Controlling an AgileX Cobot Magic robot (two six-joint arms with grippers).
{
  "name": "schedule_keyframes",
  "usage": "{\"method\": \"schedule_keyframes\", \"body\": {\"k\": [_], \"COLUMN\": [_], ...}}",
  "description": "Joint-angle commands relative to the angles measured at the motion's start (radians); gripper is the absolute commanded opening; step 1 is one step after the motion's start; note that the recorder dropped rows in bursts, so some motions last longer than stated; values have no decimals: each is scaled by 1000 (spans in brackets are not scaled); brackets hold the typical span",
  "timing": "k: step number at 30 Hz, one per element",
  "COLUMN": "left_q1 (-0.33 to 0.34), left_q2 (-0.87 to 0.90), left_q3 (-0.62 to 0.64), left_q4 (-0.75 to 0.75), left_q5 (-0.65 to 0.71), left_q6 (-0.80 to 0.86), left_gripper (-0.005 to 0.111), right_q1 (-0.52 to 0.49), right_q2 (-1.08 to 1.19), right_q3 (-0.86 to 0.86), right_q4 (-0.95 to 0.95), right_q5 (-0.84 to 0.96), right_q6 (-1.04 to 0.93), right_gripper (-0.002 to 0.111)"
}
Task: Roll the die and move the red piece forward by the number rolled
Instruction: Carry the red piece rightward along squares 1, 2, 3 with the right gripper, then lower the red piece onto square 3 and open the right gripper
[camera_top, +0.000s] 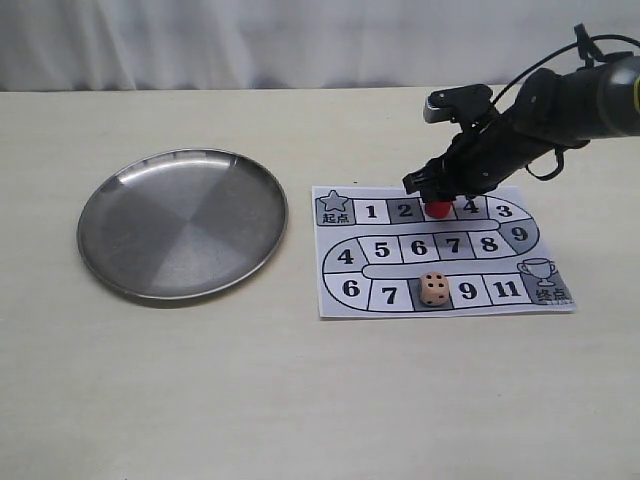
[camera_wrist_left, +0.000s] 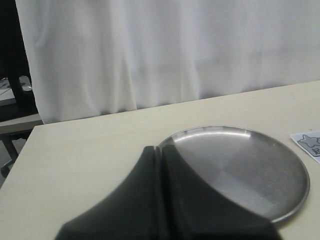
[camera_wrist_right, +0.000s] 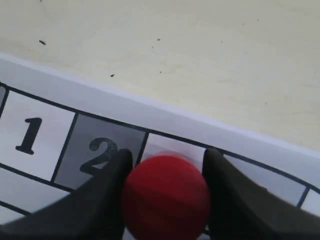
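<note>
My right gripper has the red piece. It will release it on the neighbouring top-row square, farther from the steel plate (camera_top: 473, 209) (camera_wrist_right: 251, 202).
The red piece (camera_top: 438, 209) stands on the board (camera_top: 330, 306) in the top row, on the square between 2 and 4. My right gripper (camera_top: 438, 198) is lowered over it. In the right wrist view its two black fingers press the sides of the red piece (camera_wrist_right: 165, 195), so the right gripper (camera_wrist_right: 168, 154) is shut on it. The die (camera_top: 433, 289) rests on the bottom row between squares 7 and 9, apart from the gripper. My left gripper (camera_wrist_left: 160, 156) is shut with nothing in it, and it does not show in the exterior view.
A round steel plate (camera_top: 182, 222) lies left of the board with nothing in it; in the left wrist view the plate (camera_wrist_left: 250, 165) sits just beyond the left fingers. A white curtain hangs along the table's far edge.
</note>
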Motion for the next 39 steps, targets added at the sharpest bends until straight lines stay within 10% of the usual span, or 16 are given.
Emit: {"method": "schedule_keyframes", "body": {"k": [1, 39], "left_q1": [-9, -9], "left_q2": [-3, -3], "left_q3": [2, 2], "left_q4": [0, 0], "left_q5": [-8, -8], "left_q6": [-1, -1], "left_gripper": [0, 0], "right_q1": [-4, -86], "right_q2": [12, 16], "right_q3": [1, -27], "right_q4": [-8, -124], "right_q5": [14, 90], "right_q6": [5, 79], "right_gripper": [5, 5]}}
